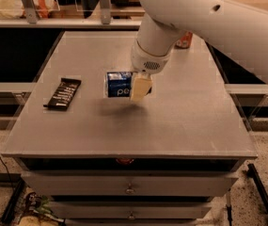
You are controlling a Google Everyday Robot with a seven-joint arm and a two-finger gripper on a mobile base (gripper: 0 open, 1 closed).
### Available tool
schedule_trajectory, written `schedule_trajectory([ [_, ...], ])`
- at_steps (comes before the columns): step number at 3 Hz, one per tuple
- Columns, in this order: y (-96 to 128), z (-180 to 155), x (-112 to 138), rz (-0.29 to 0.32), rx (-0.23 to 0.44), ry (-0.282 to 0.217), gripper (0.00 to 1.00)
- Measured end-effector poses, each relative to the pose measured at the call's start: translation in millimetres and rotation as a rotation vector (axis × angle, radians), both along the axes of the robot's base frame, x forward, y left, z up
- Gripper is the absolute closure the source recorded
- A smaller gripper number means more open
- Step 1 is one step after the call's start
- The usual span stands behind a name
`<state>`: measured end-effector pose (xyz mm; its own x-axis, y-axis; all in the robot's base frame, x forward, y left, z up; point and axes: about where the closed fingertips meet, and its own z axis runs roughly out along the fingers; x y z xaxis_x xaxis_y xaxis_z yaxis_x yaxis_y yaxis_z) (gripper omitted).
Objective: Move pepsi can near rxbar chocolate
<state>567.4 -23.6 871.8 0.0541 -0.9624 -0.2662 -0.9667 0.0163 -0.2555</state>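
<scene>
Next, my gripper releases the pepsi can on the grey table (93, 84), close beside the back end of the rxbar chocolate. The can is still a little above the table.
The blue pepsi can (118, 84) lies on its side in my gripper (138, 85), held a little above the grey table (185, 121); its shadow falls on the tabletop just below. The gripper is shut on the can's right end, with one cream finger (140, 88) in front of it. The rxbar chocolate (63, 93), a flat black bar with white text, lies on the table's left side, about a can's length left of the pepsi can.
A red-orange can (185, 40) stands at the table's back right, partly hidden behind my white arm (208, 18). Shelving with clutter runs behind the table. Drawers (129, 185) sit below the table's front edge.
</scene>
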Motion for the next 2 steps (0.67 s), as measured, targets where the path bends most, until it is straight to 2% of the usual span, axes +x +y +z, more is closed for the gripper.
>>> schedule_trajectory([
  [2, 44, -17, 32, 0.091, 0.026, -0.017, 1.00],
])
